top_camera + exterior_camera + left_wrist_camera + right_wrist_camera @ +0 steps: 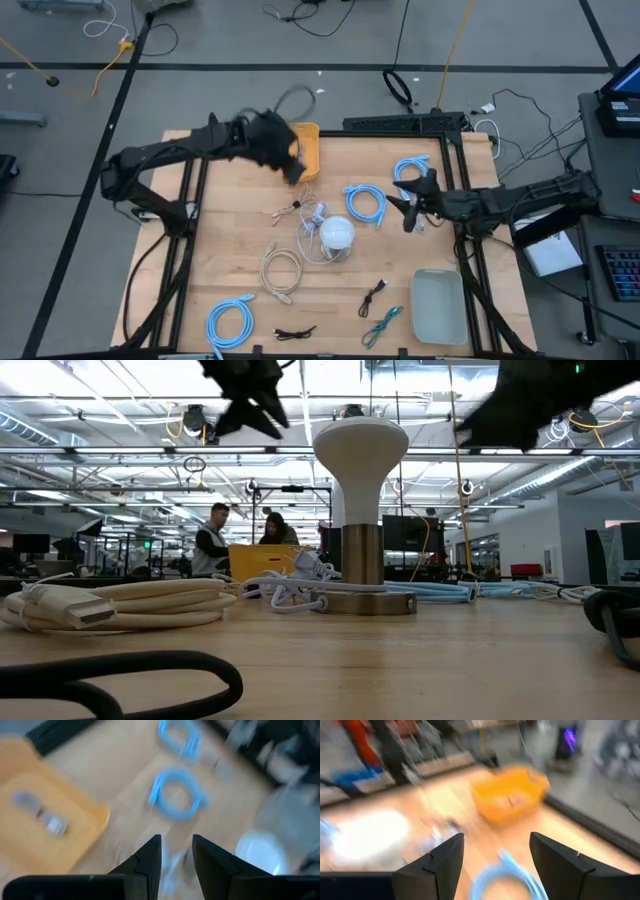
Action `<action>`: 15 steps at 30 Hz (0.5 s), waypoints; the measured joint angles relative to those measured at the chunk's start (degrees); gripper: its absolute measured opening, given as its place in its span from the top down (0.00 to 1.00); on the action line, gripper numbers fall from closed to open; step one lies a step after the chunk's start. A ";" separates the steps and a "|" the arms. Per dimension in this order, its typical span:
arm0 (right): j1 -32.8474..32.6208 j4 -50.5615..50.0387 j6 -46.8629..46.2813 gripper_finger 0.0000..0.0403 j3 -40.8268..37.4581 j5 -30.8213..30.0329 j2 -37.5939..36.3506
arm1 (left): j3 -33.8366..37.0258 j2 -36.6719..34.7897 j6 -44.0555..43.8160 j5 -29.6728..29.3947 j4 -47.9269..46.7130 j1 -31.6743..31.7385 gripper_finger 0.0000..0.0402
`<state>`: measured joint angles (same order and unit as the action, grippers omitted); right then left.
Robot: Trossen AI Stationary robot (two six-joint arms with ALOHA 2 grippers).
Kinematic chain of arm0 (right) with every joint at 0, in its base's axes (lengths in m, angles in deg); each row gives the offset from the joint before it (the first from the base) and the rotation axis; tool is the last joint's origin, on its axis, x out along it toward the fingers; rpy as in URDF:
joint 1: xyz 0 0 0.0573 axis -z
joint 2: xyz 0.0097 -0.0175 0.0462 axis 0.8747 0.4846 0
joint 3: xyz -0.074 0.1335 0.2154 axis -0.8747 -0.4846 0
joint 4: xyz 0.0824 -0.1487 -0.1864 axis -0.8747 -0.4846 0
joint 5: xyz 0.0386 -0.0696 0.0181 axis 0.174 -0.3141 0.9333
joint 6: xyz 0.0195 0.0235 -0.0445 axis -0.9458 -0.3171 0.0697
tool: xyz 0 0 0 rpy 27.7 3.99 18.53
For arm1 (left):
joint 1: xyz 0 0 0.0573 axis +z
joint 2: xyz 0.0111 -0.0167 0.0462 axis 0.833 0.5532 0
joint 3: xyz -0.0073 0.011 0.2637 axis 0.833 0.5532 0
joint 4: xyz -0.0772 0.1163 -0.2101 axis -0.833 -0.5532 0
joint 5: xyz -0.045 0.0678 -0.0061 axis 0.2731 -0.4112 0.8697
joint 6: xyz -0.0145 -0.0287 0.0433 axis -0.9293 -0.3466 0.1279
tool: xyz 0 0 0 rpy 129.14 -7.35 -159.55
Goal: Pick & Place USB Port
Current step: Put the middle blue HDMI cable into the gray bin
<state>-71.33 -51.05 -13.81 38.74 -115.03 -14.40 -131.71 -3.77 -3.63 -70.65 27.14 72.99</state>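
I will next move my right gripper to the blue cable coil nearest the white lamp and close on the coil's side (pixel 382 200) away from the lamp.
A yellow tray (pixel 306 150) stands at the table's far edge. In the left wrist view a small grey-and-white piece (pixel 39 813), blurred, lies on the floor of the yellow tray (pixel 75 827); it looks like the USB port. My left gripper (pixel 297 172) hangs open above the tray's near left corner, its fingers (pixel 150 857) with nothing between them. My right gripper (pixel 408 213) is open in the air at the right, pointing toward the tray (pixel 510 795), with nothing between its fingers (pixel 445 857).
A white lamp (pixel 337 233) stands mid-table with white and beige cables (pixel 282 268) around it. Blue cable coils (pixel 365 202) lie at centre right, far right and near left. A grey tray (pixel 438 305) sits near right, with dark cables (pixel 374 296) beside it.
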 joint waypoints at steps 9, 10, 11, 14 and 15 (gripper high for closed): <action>8.27 -7.46 -10.12 0.46 -3.12 6.13 6.13 | -0.26 0.07 -6.28 -15.32 -4.42 -12.16 0.72; 9.13 -6.09 -9.95 0.46 -3.92 7.56 7.37 | -0.26 0.07 -6.70 -16.56 -4.39 -12.73 0.72; 10.00 -4.78 -9.93 0.46 -4.64 9.03 8.81 | -0.26 0.08 -7.20 -17.61 -4.39 -13.19 0.72; 12.17 0.36 -9.99 0.46 -6.64 13.85 13.38 | -0.26 0.09 -7.89 -19.46 -4.41 -13.86 0.72; 12.71 1.79 -9.87 0.46 -7.17 15.03 14.74 | -0.26 0.09 -7.98 -19.71 -4.39 -13.98 0.72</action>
<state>-58.61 -49.26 -23.69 31.57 -100.01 0.34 -131.97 -3.69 -11.62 -90.35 22.75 59.01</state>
